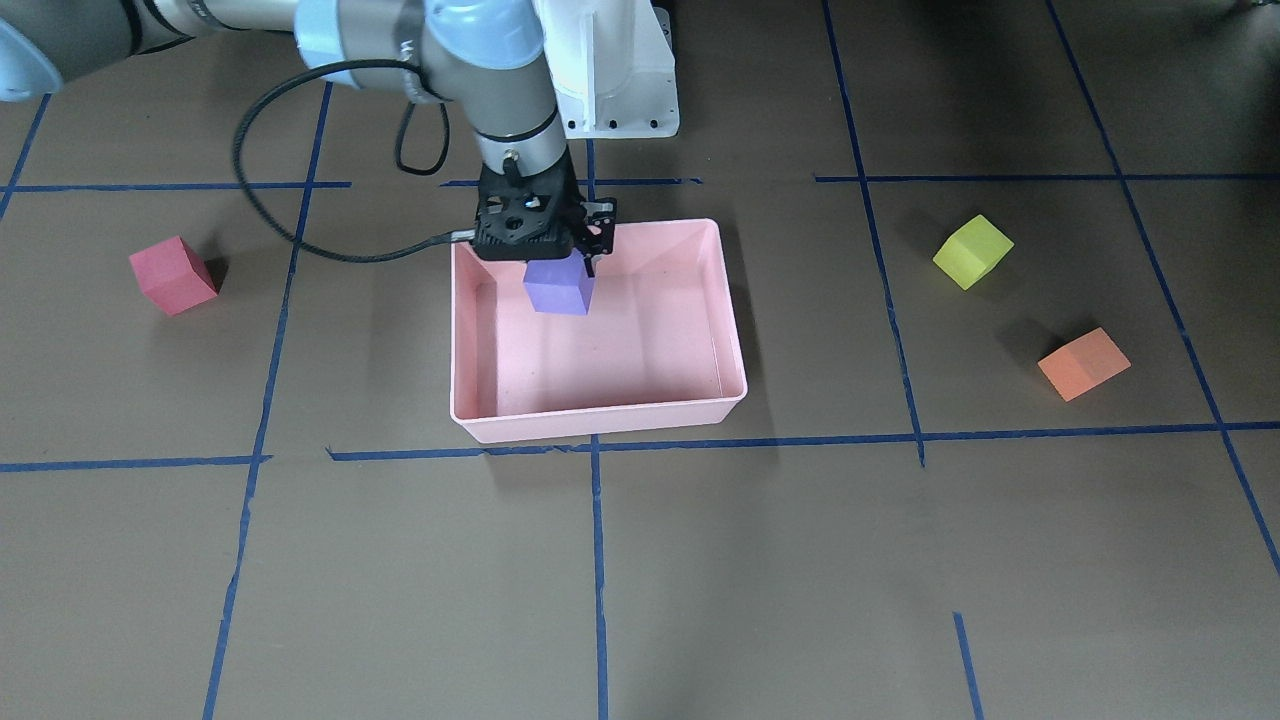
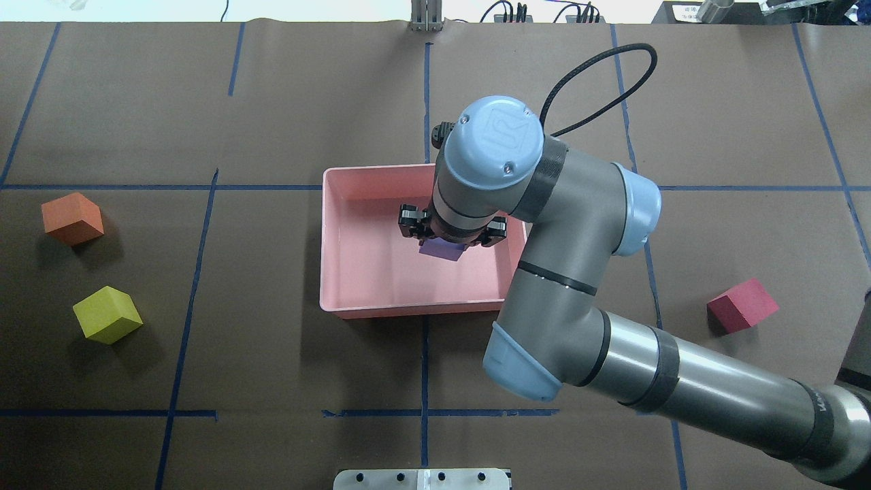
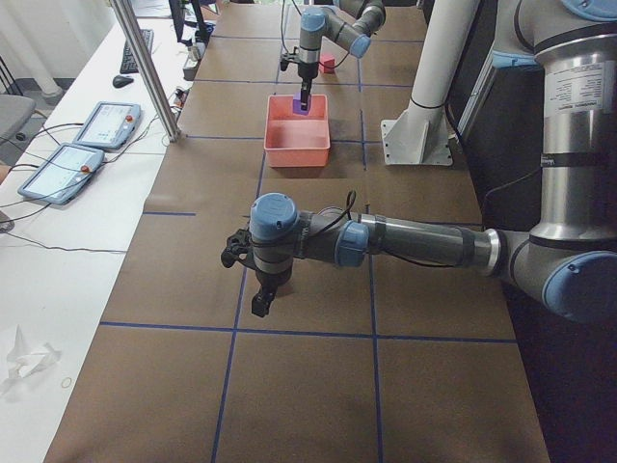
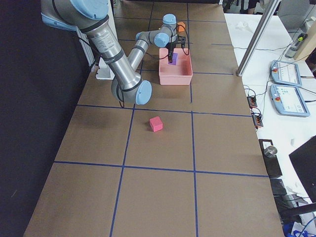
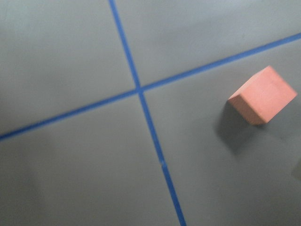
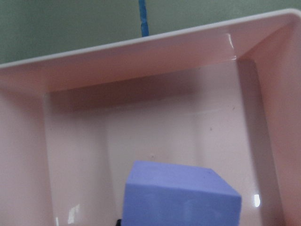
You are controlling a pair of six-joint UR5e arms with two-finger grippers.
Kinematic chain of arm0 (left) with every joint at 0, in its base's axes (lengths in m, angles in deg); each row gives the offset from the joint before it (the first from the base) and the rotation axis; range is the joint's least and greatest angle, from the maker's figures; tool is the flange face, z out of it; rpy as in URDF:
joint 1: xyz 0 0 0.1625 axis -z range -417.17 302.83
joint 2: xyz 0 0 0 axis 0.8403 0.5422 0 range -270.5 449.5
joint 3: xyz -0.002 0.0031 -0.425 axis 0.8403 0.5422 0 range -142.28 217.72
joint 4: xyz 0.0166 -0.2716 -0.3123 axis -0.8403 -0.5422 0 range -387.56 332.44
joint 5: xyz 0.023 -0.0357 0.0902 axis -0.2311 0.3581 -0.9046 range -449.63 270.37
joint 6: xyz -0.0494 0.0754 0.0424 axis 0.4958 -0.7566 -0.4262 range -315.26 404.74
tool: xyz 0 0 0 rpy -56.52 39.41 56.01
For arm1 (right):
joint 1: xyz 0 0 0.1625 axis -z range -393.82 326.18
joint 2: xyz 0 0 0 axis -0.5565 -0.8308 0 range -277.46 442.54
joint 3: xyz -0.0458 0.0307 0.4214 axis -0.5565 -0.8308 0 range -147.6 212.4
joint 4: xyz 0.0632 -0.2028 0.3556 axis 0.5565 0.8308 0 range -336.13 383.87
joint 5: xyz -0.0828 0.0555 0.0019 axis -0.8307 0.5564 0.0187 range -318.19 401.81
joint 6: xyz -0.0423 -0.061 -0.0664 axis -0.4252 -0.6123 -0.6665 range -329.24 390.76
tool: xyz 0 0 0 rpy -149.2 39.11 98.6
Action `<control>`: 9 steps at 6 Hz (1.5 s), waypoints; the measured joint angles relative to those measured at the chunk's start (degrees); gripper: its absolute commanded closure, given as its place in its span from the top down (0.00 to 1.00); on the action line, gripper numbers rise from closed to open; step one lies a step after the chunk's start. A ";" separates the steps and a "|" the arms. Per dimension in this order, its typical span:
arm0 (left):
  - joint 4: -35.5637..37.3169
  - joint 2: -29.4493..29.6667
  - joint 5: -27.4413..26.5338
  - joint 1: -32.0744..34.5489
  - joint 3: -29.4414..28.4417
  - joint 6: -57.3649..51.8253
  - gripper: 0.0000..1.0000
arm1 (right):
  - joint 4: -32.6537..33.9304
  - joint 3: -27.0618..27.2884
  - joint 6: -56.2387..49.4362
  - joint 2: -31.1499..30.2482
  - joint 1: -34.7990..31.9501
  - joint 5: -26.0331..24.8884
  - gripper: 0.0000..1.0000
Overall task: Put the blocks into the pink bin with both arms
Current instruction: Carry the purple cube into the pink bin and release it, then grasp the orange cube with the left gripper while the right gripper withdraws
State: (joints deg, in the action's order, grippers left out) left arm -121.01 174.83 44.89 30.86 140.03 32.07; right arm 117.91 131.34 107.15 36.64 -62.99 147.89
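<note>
The robot's left gripper will next go to the orange block's middle (image 1: 1084, 365) (image 5: 264, 95) and close there, leaving the yellow-green block beside it on the table.
My right gripper (image 1: 560, 262) is shut on the purple block (image 1: 560, 285) and holds it inside the rim of the pink bin (image 1: 600, 415), just above its floor. The right wrist view shows the purple block (image 6: 181, 195) close up over the bin's floor. The red-pink block (image 1: 173, 275) lies on the table on my right. The yellow-green block (image 1: 972, 251) and the orange block (image 1: 1083, 363) lie on my left. The left wrist view shows the orange block (image 5: 262, 95). My left gripper (image 3: 260, 304) hangs well above the table far on my left.
The white pedestal (image 1: 620, 70) stands behind the bin on the robot's side. Blue tape lines (image 1: 596, 560) cross the brown table. Tablets (image 3: 82, 145) and a metal pole (image 3: 145, 68) stand beyond the far table edge.
</note>
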 measured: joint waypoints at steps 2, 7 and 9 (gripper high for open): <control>-1.96 1.65 -0.06 -4.46 -0.36 7.04 1.00 | 0.41 0.40 0.18 0.08 1.37 -2.69 1.00; -22.70 5.27 -4.35 -20.96 -9.72 64.12 1.00 | 0.38 1.33 -12.02 -4.17 -9.33 4.96 1.00; -27.06 7.79 -6.76 -24.63 -15.13 69.56 1.00 | 0.29 2.20 -14.23 -6.00 -10.62 5.87 1.00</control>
State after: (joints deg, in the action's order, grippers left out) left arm -148.07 182.62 38.14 6.22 124.90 101.63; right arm 118.20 133.54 92.92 30.64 -73.61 153.76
